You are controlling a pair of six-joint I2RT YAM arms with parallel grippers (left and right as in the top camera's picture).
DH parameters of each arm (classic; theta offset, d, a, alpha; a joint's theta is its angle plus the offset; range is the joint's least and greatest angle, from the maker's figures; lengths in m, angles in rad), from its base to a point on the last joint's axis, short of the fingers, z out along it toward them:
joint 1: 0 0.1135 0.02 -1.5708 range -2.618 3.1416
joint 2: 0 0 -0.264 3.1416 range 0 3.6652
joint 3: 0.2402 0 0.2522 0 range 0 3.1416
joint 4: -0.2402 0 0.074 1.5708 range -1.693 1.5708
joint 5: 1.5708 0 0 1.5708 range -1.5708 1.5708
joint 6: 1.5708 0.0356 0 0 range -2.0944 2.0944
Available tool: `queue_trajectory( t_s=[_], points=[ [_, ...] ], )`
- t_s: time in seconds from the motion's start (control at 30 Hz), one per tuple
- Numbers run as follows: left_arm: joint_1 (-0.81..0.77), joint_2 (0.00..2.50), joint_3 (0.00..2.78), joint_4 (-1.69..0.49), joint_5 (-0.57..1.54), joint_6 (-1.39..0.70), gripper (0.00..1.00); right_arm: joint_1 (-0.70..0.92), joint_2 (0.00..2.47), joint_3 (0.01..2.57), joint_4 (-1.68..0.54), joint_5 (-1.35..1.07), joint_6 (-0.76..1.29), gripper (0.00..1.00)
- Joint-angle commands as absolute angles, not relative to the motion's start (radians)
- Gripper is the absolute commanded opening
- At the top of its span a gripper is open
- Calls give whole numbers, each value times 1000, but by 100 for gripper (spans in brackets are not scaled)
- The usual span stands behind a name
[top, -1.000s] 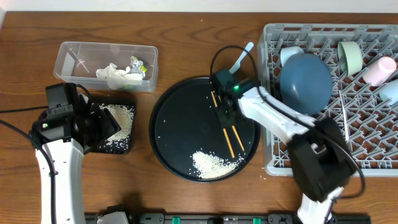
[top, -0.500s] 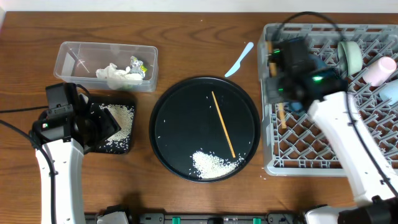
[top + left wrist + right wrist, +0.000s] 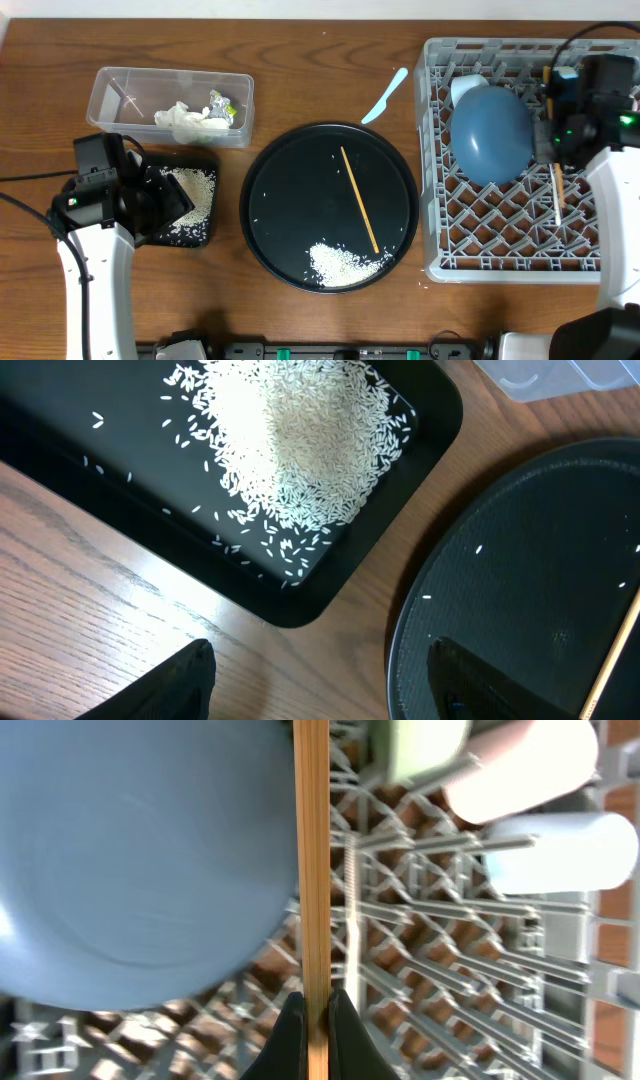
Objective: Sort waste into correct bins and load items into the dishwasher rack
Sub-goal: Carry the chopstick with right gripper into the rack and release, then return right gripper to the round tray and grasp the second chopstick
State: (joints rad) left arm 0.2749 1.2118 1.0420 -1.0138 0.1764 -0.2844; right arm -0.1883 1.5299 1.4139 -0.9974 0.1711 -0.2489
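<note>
The chopstick will come to rest in the rack [image 3: 540,194] [image 3: 306,938] between the dark-blue bowl and the white stick as my right gripper lets go of it there.
My right gripper [image 3: 311,1010] is shut on one wooden chopstick [image 3: 311,870] and holds it over the dishwasher rack [image 3: 500,255], just right of the upturned dark-blue bowl [image 3: 490,135]. The mint-green bowl [image 3: 420,745], pink cup [image 3: 520,765] and light-blue cup [image 3: 560,855] lie in the rack beyond it. A second chopstick [image 3: 358,198] and a rice pile [image 3: 340,263] lie on the round black tray [image 3: 270,180]. My left gripper [image 3: 320,670] is open and empty, well above the shallow black tray [image 3: 300,600] of rice [image 3: 290,450].
The clear tub [image 3: 105,90] at the back left holds the napkin [image 3: 185,120] and wrapper [image 3: 222,105]. A white plastic knife [image 3: 385,95] lies on the table between the round tray and the rack. A white bowl [image 3: 462,88] shows behind the blue bowl.
My right gripper lifted one chopstick off the round tray and carried it right, across the rack to beyond the blue bowl. One chopstick stays on the tray. The left arm has not moved.
</note>
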Motion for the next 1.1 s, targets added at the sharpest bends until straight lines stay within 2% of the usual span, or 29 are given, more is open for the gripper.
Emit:
queue_trajectory(
  t_s=[0.0,0.27,0.67,0.73,0.8,0.9,1.07],
  points=[
    [280,1215,1049,-1016,175,-286,70,-237,1551,1405,-990,179,-354,1],
    [280,1215,1049,-1016,175,-286,70,-308,1620,1404,-972,179,-371,1],
    [280,1215,1049,-1016,175,-286,70,-318,1734,1404,-953,180,-369,1],
    [280,1215,1049,-1016,175,-286,70,-318,1735,1404,-952,179,-354,8],
    [280,1215,1049,-1016,175,-285,70,-318,1734,1404,-952,178,-352,25],
    [280,1215,1049,-1016,175,-285,70,-317,1733,1404,-957,134,-352,39],
    [280,1215,1049,-1016,175,-285,70,-316,1712,1406,-977,46,-352,38]
  ],
)
